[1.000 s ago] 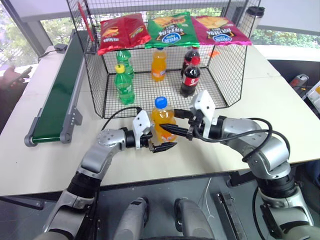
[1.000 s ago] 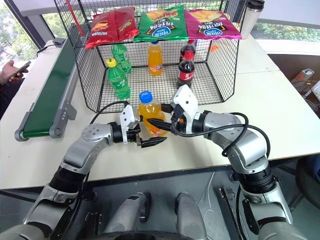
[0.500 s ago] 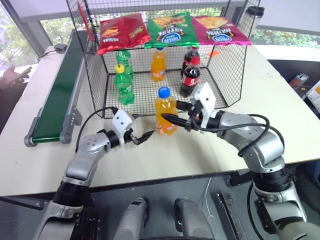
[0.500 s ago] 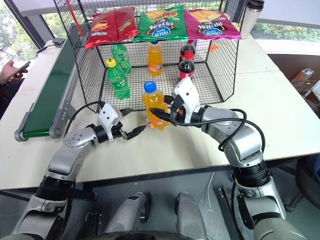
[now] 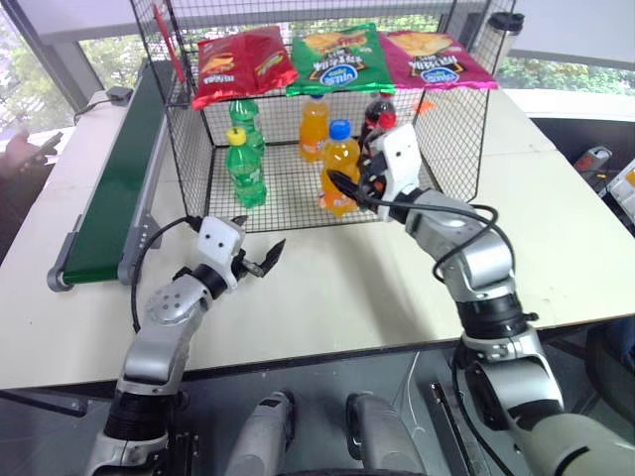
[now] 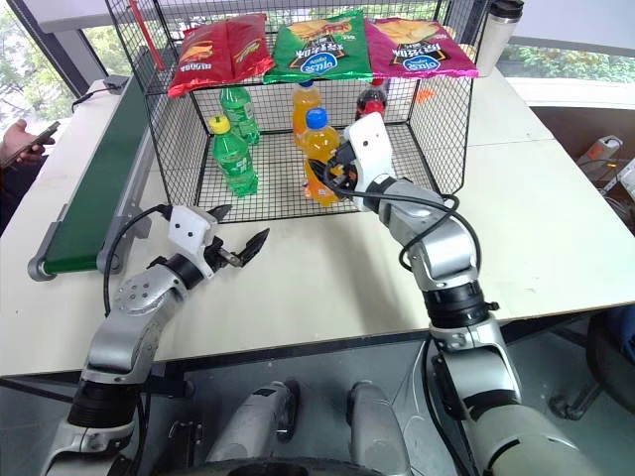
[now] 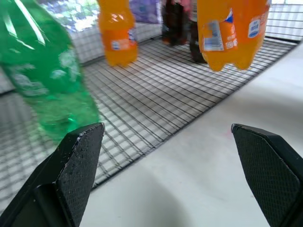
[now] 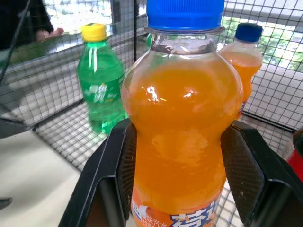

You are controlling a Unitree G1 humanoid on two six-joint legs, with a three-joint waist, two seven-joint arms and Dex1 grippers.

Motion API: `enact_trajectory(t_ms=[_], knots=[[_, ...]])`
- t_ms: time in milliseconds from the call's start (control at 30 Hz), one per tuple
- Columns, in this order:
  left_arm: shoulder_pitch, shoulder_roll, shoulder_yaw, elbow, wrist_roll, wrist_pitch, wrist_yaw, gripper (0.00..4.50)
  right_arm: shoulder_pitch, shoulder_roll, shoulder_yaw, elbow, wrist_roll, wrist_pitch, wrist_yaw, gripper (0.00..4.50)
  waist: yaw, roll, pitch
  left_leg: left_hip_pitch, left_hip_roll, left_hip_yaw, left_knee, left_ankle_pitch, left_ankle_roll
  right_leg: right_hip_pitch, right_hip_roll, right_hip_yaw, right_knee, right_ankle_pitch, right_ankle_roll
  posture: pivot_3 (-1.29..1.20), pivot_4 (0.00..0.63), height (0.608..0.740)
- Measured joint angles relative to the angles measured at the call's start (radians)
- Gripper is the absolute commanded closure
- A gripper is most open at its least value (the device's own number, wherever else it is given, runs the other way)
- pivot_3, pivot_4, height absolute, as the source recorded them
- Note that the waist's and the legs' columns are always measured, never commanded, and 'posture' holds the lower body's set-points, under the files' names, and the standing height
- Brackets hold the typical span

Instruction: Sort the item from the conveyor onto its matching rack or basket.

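Note:
The orange bottle, now just inside the rack's open front, will be let go by my right gripper on the mesh bottom of the rack, in front of the other orange bottle (image 5: 330,196).
The item (image 5: 340,169), a small orange soda bottle with a blue cap, is upright between the fingers of my right gripper (image 5: 343,188), which is shut on its body. It hangs just inside the open front of the black wire-mesh rack (image 5: 189,149), its base a little above the mesh floor in the left wrist view. My left gripper (image 5: 260,241) is open and holds nothing. It hovers low over the white table in front of the rack's left half, apart from the bottle. The dark green conveyor (image 5: 119,188) runs along the table's left side.
Inside the rack stand two green bottles (image 5: 245,167), another orange bottle (image 5: 315,127) and cola bottles (image 5: 382,111) partly behind my right gripper. Three snack bags (image 5: 340,55) lie on its top shelf. A tumbler (image 5: 501,35) stands back right. A person's hand (image 6: 25,139) shows at far left.
My right gripper has carried the bottle up and forward from the table into the rack's front opening. The left gripper has drawn back to the left, still open.

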Motion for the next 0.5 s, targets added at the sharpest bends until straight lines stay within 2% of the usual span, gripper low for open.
enact_trajectory(t_ms=[267,500], knots=[[0.054,-0.041,-0.028,-0.039,0.066,0.008,0.085,0.04,-0.106,0.106,-0.001,0.309,-0.084,-0.211,-0.043,2.48,0.001,0.0,0.0,0.0,0.0,0.0,0.0,0.0,0.0,0.0,0.001,0.0,0.0,0.0,0.0,0.0,0.15,0.739],[0.05,-0.056,-0.027,-0.056,0.081,0.051,0.114,0.04,-0.2,0.145,-0.001,0.581,-0.132,-0.39,-0.037,2.48,-0.001,0.0,0.0,0.0,0.0,0.0,0.0,0.0,0.0,0.0,0.002,0.0,0.001,0.0,0.0,0.0,0.15,0.739]])
